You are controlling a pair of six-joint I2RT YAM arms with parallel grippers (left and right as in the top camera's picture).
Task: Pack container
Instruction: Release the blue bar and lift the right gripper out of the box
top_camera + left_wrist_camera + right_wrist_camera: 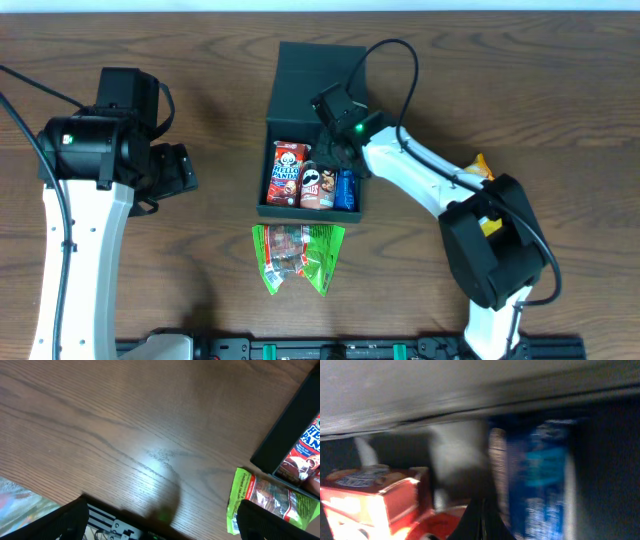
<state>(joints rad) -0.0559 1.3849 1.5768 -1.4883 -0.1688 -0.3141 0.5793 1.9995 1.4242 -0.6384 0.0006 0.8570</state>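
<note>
I have my right gripper shut beside the Pringles can, so I will use it to grip the container's side [360, 195] past the blue packet and pull the container toward the orange-yellow object.
The dark teal container [268, 170] stands open at mid-table with its flap lid [320, 70] folded back. Inside stand a red Hello Panda box [287, 173], a small Pringles can [317, 186] and a blue packet [345, 188]. Green snack packets [298, 255] lie on the table in front of it. My right gripper [338, 150] is down inside the container, shut and empty [481, 522], between the can [440, 522] and the blue packet [540, 475]. My left gripper [185, 170] is open and empty [160, 522] over bare table to the left.
A black rail [350, 348] runs along the table's front edge and also shows in the left wrist view [125, 525]. A small orange-yellow object [480, 165] lies beside the right arm. The container's wall [285, 425] and a green packet [270, 497] show in the left wrist view.
</note>
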